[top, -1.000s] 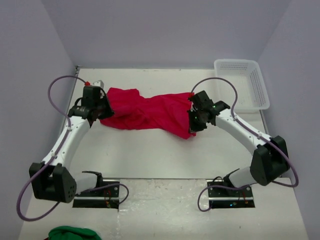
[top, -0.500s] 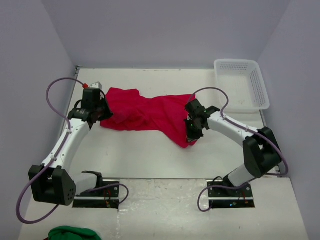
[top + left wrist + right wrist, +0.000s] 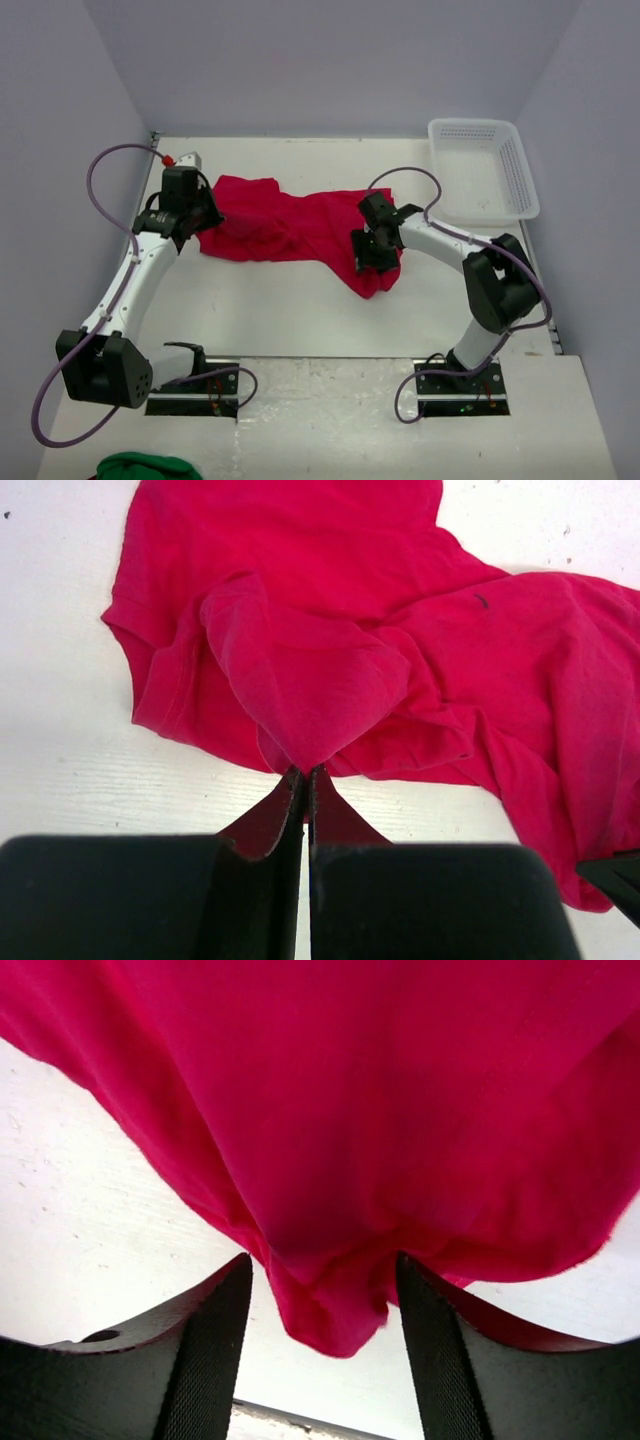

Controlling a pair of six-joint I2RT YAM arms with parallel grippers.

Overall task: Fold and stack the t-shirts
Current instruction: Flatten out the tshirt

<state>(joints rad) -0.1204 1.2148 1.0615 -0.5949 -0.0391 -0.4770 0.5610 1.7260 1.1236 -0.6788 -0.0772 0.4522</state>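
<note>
The t-shirt's near end is bunched between my open right fingers; next I spread it toward me, then pinch the t-shirt's near edge (image 3: 369, 295).
One red t-shirt (image 3: 290, 225) lies crumpled in a long strip across the middle of the table. My left gripper (image 3: 203, 228) is at its left end, shut on a pinched peak of the cloth (image 3: 305, 773); the rest of the t-shirt (image 3: 330, 610) spreads beyond the jaws. My right gripper (image 3: 367, 258) is over the shirt's right end, which sags toward the near side. Its fingers stand open (image 3: 322, 1260), and a loose fold of the t-shirt (image 3: 380, 1110) hangs between them without being pinched.
A white mesh basket (image 3: 483, 170) stands at the back right corner. A green cloth (image 3: 140, 467) lies off the table's near left edge. Pale walls close in the back and both sides. The right gripper's dark tip (image 3: 615, 875) shows beside the shirt.
My right gripper moved left along the shirt and opened, letting go of the cloth it held. The left gripper stayed shut on the shirt and shifted slightly toward the back.
</note>
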